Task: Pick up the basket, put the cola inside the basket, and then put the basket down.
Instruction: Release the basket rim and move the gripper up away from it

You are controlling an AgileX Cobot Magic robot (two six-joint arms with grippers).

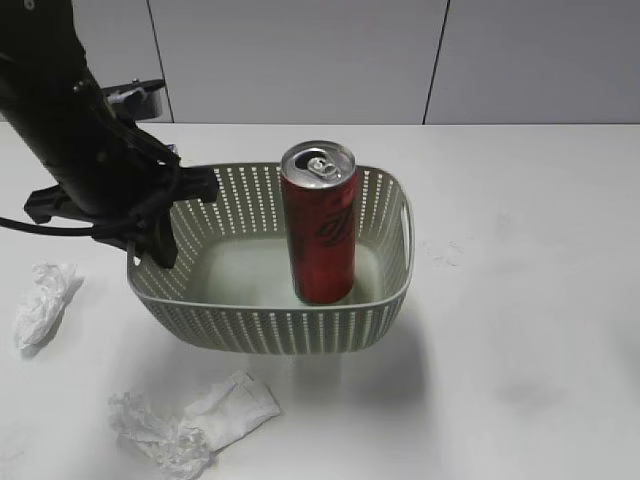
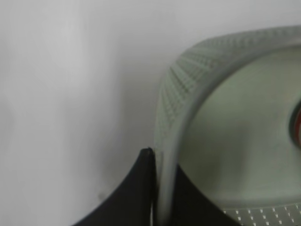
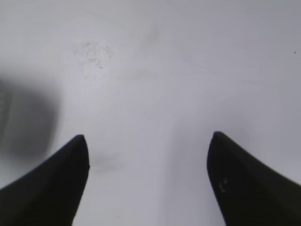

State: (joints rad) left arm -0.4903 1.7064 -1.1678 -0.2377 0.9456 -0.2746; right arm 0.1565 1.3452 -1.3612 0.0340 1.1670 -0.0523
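Note:
The pale green basket will go down on the white table (image 1: 328, 262) between the front tissue and the grey wall panel, where I will set it with my left gripper.
The pale green basket (image 1: 240, 320) is held up above the white table, with a shadow below it. The red cola can (image 1: 320, 225) stands upright inside it, toward the right half. My left gripper (image 1: 160, 240) is shut on the basket's left rim; the left wrist view shows the rim (image 2: 174, 117) pinched between the two black fingers (image 2: 162, 188), and a red sliver of the can (image 2: 297, 127) at the right edge. My right gripper (image 3: 148, 155) is open and empty over bare table; it does not show in the exterior view.
A crumpled white tissue (image 1: 42, 302) lies left of the basket, and another crumpled tissue (image 1: 195, 418) lies in front of it. The table (image 1: 520, 260) is white, with a grey wall panel behind.

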